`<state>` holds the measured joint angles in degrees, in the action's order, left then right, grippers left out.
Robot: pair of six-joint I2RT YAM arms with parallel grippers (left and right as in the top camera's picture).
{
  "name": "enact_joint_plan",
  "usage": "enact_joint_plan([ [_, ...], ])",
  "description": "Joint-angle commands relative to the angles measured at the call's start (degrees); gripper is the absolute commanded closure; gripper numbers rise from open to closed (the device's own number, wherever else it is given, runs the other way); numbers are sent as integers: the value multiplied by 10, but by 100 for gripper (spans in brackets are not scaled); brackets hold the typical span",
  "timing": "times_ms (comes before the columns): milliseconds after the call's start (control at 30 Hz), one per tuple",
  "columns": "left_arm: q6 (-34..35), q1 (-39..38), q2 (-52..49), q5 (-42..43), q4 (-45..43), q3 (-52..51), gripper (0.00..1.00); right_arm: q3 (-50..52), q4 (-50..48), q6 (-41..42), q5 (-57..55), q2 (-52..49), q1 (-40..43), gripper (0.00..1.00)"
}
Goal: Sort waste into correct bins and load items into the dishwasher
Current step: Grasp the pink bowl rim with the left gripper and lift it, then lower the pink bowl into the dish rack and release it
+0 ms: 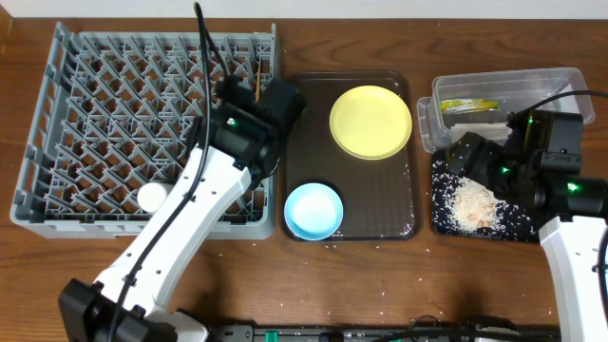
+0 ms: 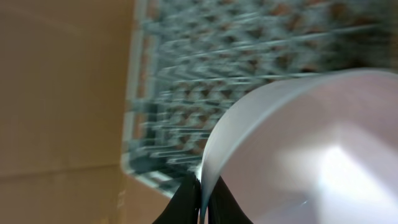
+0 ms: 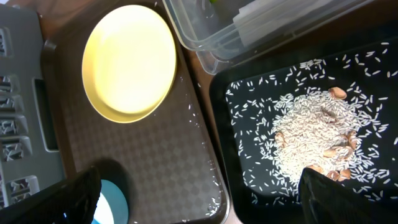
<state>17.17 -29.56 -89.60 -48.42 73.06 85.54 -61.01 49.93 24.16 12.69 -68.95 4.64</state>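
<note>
I will release the pink bowl from my left gripper in the grey dish rack [image 1: 219, 161], between the small white cup and the wooden chopsticks.
My left gripper [image 2: 202, 200] is shut on the rim of the pink bowl [image 2: 311, 149] and holds it over the right side of the grey dish rack [image 1: 114, 114]; my arm hides the bowl in the overhead view. A small white cup [image 1: 150, 197] and the wooden chopsticks [image 1: 261, 81] sit in the rack. The yellow plate [image 1: 370, 122] and the light blue bowl [image 1: 313, 210] lie on the brown serving tray [image 1: 399, 204]. My right gripper [image 3: 199, 205] is open and empty above the seam between that tray and the black tray [image 3: 249, 162], which holds the rice crumbs [image 3: 311, 127].
The clear tub [image 1: 560, 81] at the back right holds the green-and-orange wrapper [image 1: 470, 104] and white tissue [image 1: 480, 122]. Stray rice grains lie on the brown tray's right edge and on the table in front.
</note>
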Motion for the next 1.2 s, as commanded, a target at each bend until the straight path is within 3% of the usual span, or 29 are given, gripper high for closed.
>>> enact_joint_plan([
  [0, 97, 13, -6, -153, -3, -57, 93, 0, 0, 7, 2, 0, 4, 1],
  [133, 112, 16, -12, -221, -58, -126, 93, 0, 0, 7, 2, 0, 4, 1],
  [533, 112, 20, -22, -258, -144, -193, 93, 0, 0, 7, 2, 0, 4, 1],
  [1167, 112, 42, -102, -201, -179, -200, 92, 0, 0, 7, 2, 0, 4, 1],
])
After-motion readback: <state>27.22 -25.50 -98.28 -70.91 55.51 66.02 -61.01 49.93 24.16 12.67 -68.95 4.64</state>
